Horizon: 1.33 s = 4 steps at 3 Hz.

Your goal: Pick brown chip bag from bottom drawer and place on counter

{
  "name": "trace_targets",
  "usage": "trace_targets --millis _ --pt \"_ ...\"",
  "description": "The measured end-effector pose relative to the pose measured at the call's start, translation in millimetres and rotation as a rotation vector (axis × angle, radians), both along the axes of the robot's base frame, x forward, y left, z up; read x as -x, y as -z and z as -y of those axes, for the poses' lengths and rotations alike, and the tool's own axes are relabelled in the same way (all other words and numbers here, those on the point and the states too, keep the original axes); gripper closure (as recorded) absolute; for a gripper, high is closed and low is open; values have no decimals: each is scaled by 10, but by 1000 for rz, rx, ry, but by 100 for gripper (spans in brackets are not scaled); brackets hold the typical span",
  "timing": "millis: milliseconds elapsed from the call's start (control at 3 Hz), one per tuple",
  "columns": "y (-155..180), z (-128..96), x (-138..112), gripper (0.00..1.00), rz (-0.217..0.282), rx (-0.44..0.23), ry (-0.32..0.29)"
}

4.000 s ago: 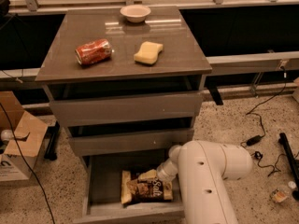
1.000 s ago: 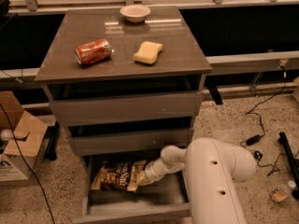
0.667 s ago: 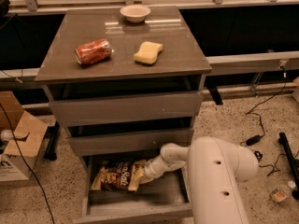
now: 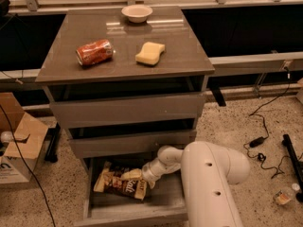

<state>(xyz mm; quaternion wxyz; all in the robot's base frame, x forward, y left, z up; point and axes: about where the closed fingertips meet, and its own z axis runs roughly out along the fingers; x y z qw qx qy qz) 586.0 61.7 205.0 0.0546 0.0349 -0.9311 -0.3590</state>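
The robot's gripper will next grab the brown chip bag by its tan end (image 4: 139, 188), the one closest to the white arm.
The brown chip bag (image 4: 117, 182) lies in the open bottom drawer (image 4: 132, 215), towards its left side, with its tan end pointing right. My gripper (image 4: 142, 173) reaches down into the drawer from the white arm (image 4: 208, 174) and sits against the bag's right end, touching it. The gripper's tip is hidden by the wrist and the bag. The counter (image 4: 180, 46) is the glossy grey-brown top of the cabinet above.
On the counter are a crushed red can (image 4: 94, 52), a yellow sponge (image 4: 150, 53) and a small bowl (image 4: 137, 13) at the back. The two upper drawers (image 4: 128, 110) stand slightly open. A cardboard box (image 4: 16, 145) is at the left; cables (image 4: 265, 141) lie on the floor at the right.
Since four seconds ago the bag has shifted left in the drawer, with the gripper at its right end. Over the last second it has turned a little, its right end swinging towards the drawer's front.
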Motion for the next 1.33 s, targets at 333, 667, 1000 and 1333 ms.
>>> trace_targets --millis 333,667,1000,1333 --pt "153 -120 -18 0 -7 26 -36" --pt "383 -238 -19 0 -34 51 -70" --pt "631 -278 -22 0 -60 86 -89" --pt "588 -278 -22 0 -60 86 -89"
